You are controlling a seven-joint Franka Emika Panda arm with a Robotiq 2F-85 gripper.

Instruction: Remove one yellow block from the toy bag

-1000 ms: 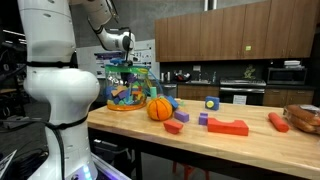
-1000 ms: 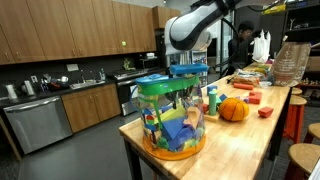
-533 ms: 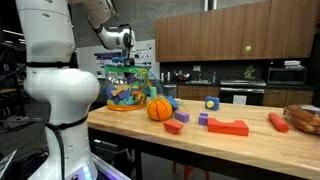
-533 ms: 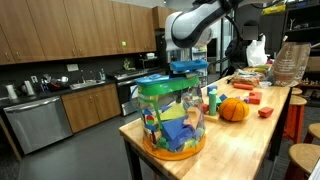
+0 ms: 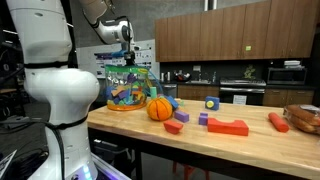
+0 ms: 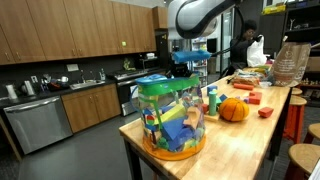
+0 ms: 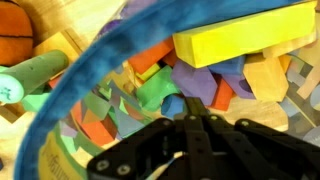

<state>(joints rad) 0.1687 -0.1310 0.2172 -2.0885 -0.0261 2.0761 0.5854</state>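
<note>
Next, my gripper opens its fingers, which are shut and empty above the toy bag's opening, and reaches deeper to grip the yellow block (image 7: 243, 33) before lifting.
The toy bag (image 5: 130, 90) is a clear pouch with a blue-green rim and an orange base, standing at the table's end and full of colourful toys. It shows in both exterior views (image 6: 172, 115). In the wrist view its blue rim (image 7: 90, 60) curves across, and a yellow block (image 7: 245, 42) lies on top of the toys inside. My gripper (image 5: 127, 60) hangs just above the bag's mouth (image 6: 190, 68). Its fingers (image 7: 195, 115) are pressed together, and nothing shows between them.
An orange ball (image 5: 159, 108) sits beside the bag, also in the other exterior view (image 6: 233, 109). Loose red, purple and blue blocks, a yellow-and-blue cube (image 5: 211, 102) and a bag of bread (image 5: 303, 117) lie further along the wooden table (image 5: 200, 135). A green cylinder (image 7: 35, 75) lies outside the bag.
My gripper has risen from the bag's mouth to a little above it. The bag and the toys on the table have not moved.
</note>
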